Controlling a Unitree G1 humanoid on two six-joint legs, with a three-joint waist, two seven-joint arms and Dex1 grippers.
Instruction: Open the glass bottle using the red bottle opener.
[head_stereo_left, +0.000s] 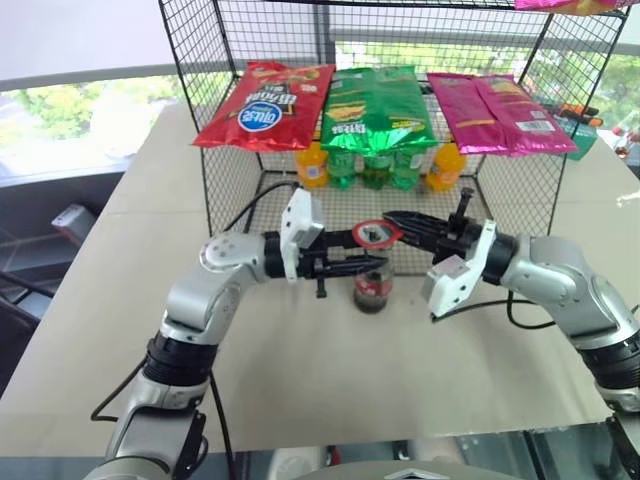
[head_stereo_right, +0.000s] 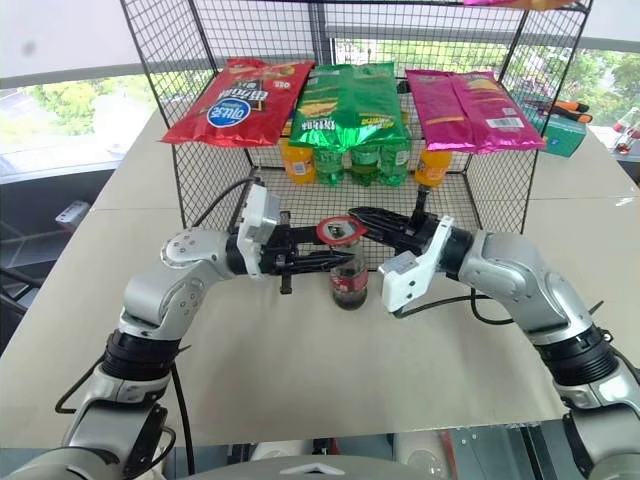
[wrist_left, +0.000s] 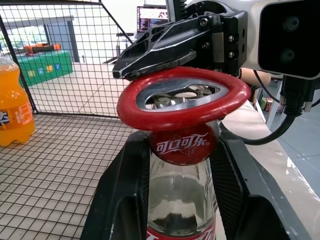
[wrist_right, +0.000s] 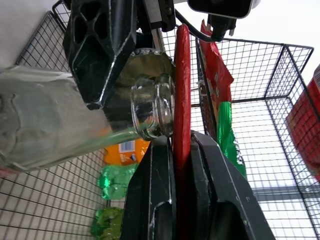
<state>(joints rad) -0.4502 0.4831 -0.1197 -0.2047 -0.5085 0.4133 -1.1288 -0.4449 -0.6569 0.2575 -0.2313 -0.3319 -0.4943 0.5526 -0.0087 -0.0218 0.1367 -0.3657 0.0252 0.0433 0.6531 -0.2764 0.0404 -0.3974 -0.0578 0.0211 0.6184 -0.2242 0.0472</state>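
Note:
The red bottle opener will go down on the table, on my right gripper's side of the glass bottle (head_stereo_left: 448, 318). The opener is now over the bottle's top.
The glass bottle (head_stereo_left: 372, 292) stands upright on the table in front of the wire rack, with dark liquid low down. My left gripper (head_stereo_left: 368, 264) reaches in level from the left and is shut on its neck; both fingers (wrist_left: 117, 200) flank the glass. The ring head of the red bottle opener (head_stereo_left: 376, 235) sits over the bottle's top. My right gripper (head_stereo_left: 392, 224) comes from the right and is shut on the opener's handle (wrist_right: 181, 100). Under the ring, the red cap (wrist_left: 182, 145) looks tilted, and the glass lip (wrist_right: 152, 112) shows bare beside it.
A black wire rack (head_stereo_left: 215, 60) stands just behind the bottle. On its middle shelf lie red (head_stereo_left: 265, 105), green (head_stereo_left: 375, 108) and magenta (head_stereo_left: 500, 112) snack bags. Orange (head_stereo_left: 312, 165) and green (head_stereo_left: 375, 170) drink bottles stand underneath. Cables trail off both wrists over the beige table (head_stereo_left: 300, 370).

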